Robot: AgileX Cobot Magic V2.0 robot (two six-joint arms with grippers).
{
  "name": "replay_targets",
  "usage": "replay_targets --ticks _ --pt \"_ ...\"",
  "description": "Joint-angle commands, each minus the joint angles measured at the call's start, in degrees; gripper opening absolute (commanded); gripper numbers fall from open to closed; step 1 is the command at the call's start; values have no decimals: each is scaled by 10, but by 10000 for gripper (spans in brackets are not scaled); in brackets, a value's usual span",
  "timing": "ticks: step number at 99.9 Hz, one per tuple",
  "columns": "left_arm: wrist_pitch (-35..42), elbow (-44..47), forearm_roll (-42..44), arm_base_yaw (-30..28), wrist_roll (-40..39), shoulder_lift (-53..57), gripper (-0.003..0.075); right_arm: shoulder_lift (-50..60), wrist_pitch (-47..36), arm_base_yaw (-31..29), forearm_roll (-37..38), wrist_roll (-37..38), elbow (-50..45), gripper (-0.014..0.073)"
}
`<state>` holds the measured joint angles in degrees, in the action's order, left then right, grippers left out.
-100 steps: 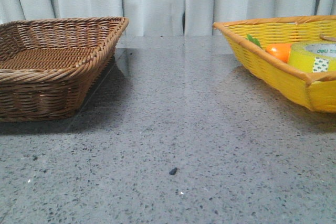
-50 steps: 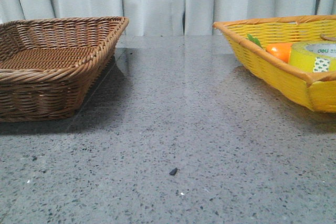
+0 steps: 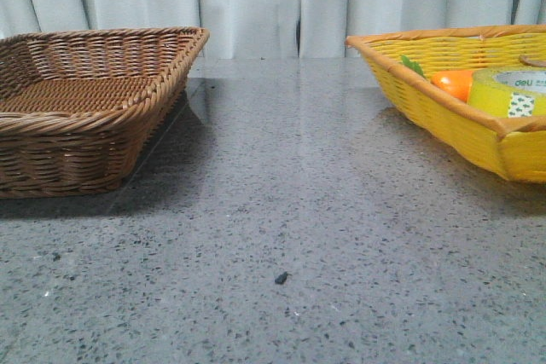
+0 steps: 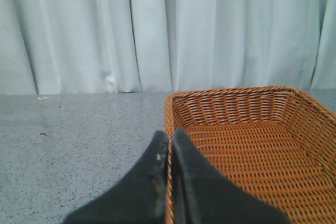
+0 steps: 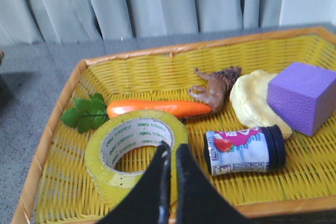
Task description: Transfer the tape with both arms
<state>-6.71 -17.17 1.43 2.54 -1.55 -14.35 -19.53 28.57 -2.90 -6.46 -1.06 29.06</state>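
Observation:
Next, the robot's right gripper should move to the tape's side (image 3: 485,89) (image 5: 94,156) that faces the brown basket and close there.
The tape (image 5: 134,148), a wide yellow roll with a white core printed "deli", lies flat in the yellow basket (image 5: 157,66). In the front view the tape (image 3: 512,91) shows at the far right inside the yellow basket (image 3: 444,117). My right gripper (image 5: 170,150) is shut and empty, above the roll's near rim. My left gripper (image 4: 169,139) is shut and empty, over the left rim of the brown wicker basket (image 4: 252,129). Neither arm shows in the front view.
In the yellow basket lie an orange toy carrot (image 5: 157,108) with green leaves, a brown toy animal (image 5: 215,87), a pale yellow peeled toy banana (image 5: 252,100), a purple block (image 5: 304,95) and a small jar (image 5: 244,150). The empty brown basket (image 3: 85,100) stands at the left.

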Motion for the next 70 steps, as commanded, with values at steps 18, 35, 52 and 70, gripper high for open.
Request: replay_targets --ticks 18,35,52,70 --pt "45 -45 1 -2 -5 -70 -21 -188 64 1 -15 -11 158 22" --pt "45 -45 1 -2 -5 -78 -21 -296 119 41 -26 -15 228 258" --pt "45 -45 1 -2 -5 -78 -21 -400 162 100 -26 -15 290 317" --pt "45 -45 1 -2 -5 -78 -21 -505 179 140 -26 -15 334 317"
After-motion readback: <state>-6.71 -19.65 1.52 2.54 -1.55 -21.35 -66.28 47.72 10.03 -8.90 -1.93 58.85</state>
